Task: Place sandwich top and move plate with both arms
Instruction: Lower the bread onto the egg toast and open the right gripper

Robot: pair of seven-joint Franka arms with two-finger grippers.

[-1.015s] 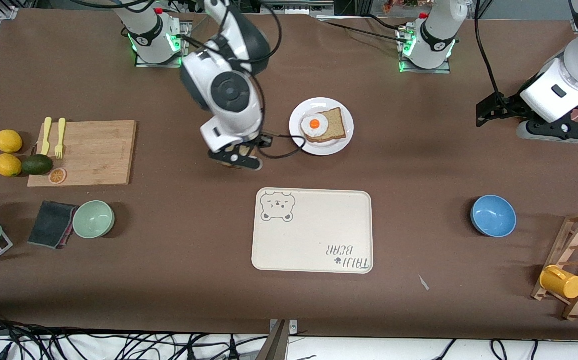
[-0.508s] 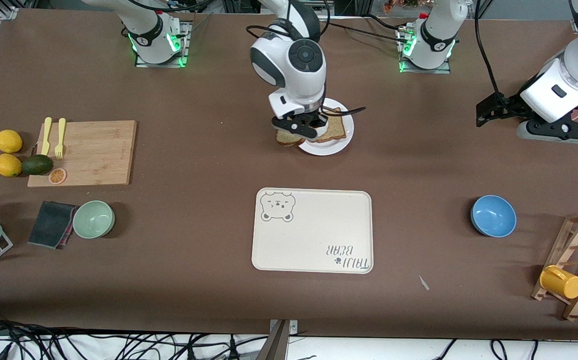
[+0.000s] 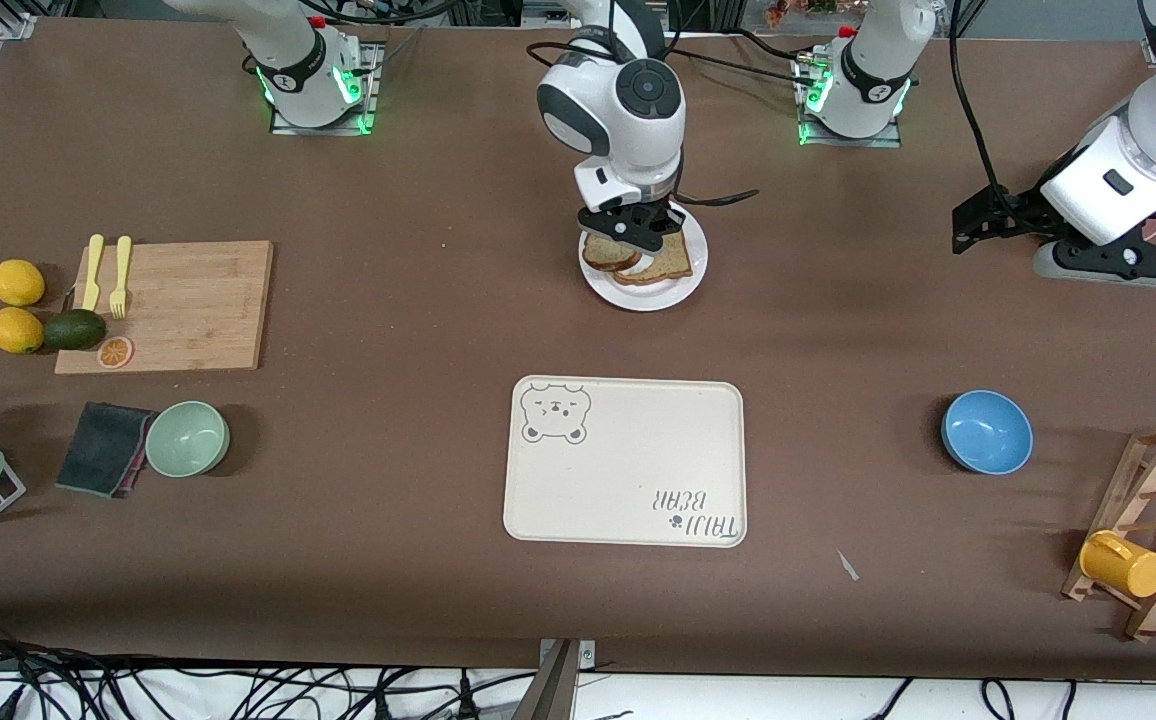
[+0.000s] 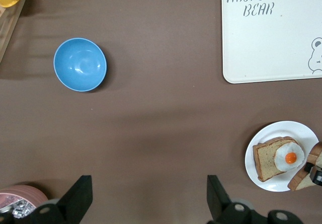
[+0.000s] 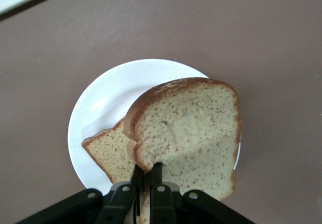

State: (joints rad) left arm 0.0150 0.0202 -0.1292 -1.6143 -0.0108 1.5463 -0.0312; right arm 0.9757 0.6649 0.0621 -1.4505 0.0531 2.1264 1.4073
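Note:
I should use my right gripper to put down the sandwich top, now hanging tilted just over the plate, on the white plate and let go of it partly over the second bread slice (image 3: 621, 266) (image 5: 172, 128).
The sandwich top (image 3: 608, 252) (image 5: 186, 128), a speckled tan slice, hangs tilted just over the white plate (image 3: 644, 296) (image 5: 100, 100). My right gripper (image 3: 628, 230) (image 5: 148, 171) is shut on its crust edge. On the plate lies a second bread slice (image 3: 676, 262) (image 5: 108, 153). Its fried egg (image 4: 290, 157) shows only in the left wrist view and is covered in the other views. My left gripper (image 3: 978, 222) (image 4: 146, 200) waits open and empty over bare table at the left arm's end.
A cream bear-printed tray (image 3: 628, 465) lies nearer the front camera than the plate. A blue bowl (image 3: 986, 432) and a wooden rack with a yellow mug (image 3: 1123, 563) stand at the left arm's end. A cutting board (image 3: 173, 305) and a green bowl (image 3: 187, 438) are at the right arm's end.
My right arm has swung from the table between the cutting board and the plate to over the plate, carrying the slice. The left arm has not moved.

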